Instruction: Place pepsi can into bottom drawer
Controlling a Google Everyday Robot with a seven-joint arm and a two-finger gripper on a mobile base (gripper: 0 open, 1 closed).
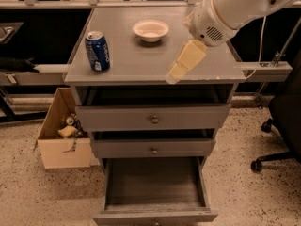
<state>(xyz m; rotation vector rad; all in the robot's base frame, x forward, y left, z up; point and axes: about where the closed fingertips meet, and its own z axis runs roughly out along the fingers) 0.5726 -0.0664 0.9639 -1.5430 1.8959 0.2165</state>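
Note:
Next, I should move my gripper over to the blue pepsi can and close it around the can's middle [99, 52], just below the rim of the can.
The blue pepsi can [97, 51] stands upright on the left side of the grey cabinet top [141, 60]. The bottom drawer [155, 181] is pulled wide open and its wood-grain floor is bare. My gripper [174, 75], cream-coloured on a white arm, hangs over the front right part of the cabinet top. It points down and to the left, well to the right of the can and not touching it. It holds nothing that I can see.
A white bowl [150, 30] sits at the back middle of the top. The top drawer [153, 117] and middle drawer [153, 148] stand slightly ajar. A cardboard box [63, 147] with scraps sits on the floor at left. An office chair [280, 121] stands at right.

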